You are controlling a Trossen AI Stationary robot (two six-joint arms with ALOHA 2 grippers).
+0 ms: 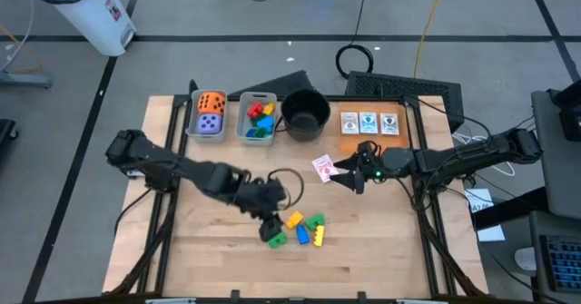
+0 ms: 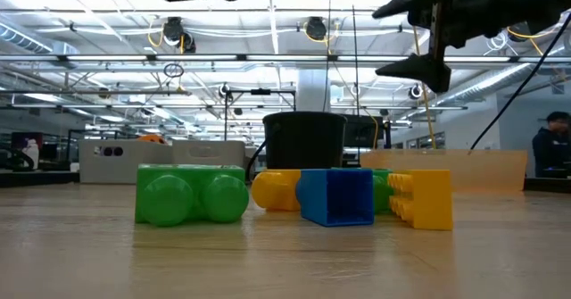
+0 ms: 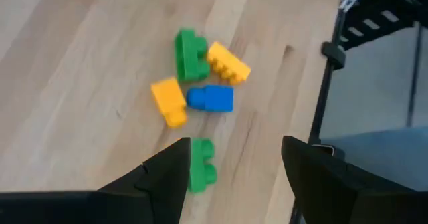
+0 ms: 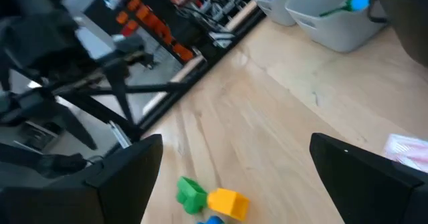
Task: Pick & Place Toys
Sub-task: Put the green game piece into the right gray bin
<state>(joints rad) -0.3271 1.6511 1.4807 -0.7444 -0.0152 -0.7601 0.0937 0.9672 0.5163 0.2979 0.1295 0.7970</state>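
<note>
My left gripper will close on the middle of the green block point(image 1: 277, 240) point(image 3: 198, 168) closest to its fingers, the one set slightly apart from the other loose blocks.
Several toy blocks lie loose on the wooden table near its front edge: a green block point(image 3: 190, 53), two yellow ones point(image 3: 229, 63) point(image 3: 168, 100), a blue one point(image 3: 210, 98) and another green one point(image 3: 200, 164). My left gripper point(image 3: 235, 144) hovers open above this heap point(image 1: 300, 230), slanting down, its fingers clear of the blocks. My right gripper point(image 1: 343, 175) hangs open and nearly level right of the table's middle, beside a pink picture card point(image 1: 322, 166) lying flat. Three more cards point(image 1: 368, 122) lie in a row at the far right.
Two grey bins stand at the far edge, one with an orange and a purple die point(image 1: 209, 113), one with blocks point(image 1: 258, 120). A round black pot point(image 1: 304, 113) stands right of them. Bare wood lies left of the heap.
</note>
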